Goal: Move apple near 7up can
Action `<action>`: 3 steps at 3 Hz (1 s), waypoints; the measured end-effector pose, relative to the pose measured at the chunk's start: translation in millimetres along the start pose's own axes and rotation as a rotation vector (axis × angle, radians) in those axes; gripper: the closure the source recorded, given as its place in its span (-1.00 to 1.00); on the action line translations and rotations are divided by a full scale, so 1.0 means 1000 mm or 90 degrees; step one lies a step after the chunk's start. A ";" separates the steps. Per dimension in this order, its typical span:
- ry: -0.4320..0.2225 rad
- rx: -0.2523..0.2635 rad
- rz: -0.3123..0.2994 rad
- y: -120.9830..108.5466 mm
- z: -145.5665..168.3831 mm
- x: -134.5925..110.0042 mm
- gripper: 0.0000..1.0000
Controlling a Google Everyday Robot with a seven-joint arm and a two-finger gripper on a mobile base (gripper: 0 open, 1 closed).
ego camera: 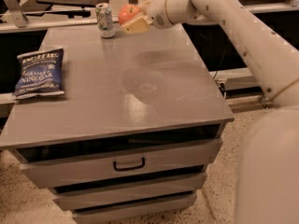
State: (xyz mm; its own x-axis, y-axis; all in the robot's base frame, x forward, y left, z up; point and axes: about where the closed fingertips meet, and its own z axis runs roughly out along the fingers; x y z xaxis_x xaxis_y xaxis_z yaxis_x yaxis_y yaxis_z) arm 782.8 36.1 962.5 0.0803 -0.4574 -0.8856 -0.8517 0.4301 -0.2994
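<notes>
Next, I release the apple, now above the cabinet top's far edge, on the grey cabinet top, close beside the 7up can (117, 31), facing my arm.
The red-orange apple (127, 13) is held in my gripper (134, 18), whose tan fingers (136, 25) are shut around it above the far edge of the grey cabinet top (140, 87). The 7up can (105, 20), white and green with a silver top, stands upright at the back of the top, just left of the apple and close to it. My white arm reaches in from the upper right.
A flat blue chip bag (39, 72) lies on the left side of the top. The cabinet has drawers below with a dark handle (129, 164). Behind it are shelves and dark furniture. Speckled floor lies in front.
</notes>
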 end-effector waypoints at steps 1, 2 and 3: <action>0.019 -0.028 -0.006 -0.005 0.051 -0.005 1.00; 0.042 -0.061 -0.003 0.003 0.092 -0.002 1.00; 0.073 -0.077 0.012 0.010 0.119 0.012 1.00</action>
State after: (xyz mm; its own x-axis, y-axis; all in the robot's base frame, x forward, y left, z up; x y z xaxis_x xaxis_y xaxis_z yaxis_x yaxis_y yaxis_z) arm 836.8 127.4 906.3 0.0099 -0.5384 -0.8426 -0.9093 0.3457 -0.2316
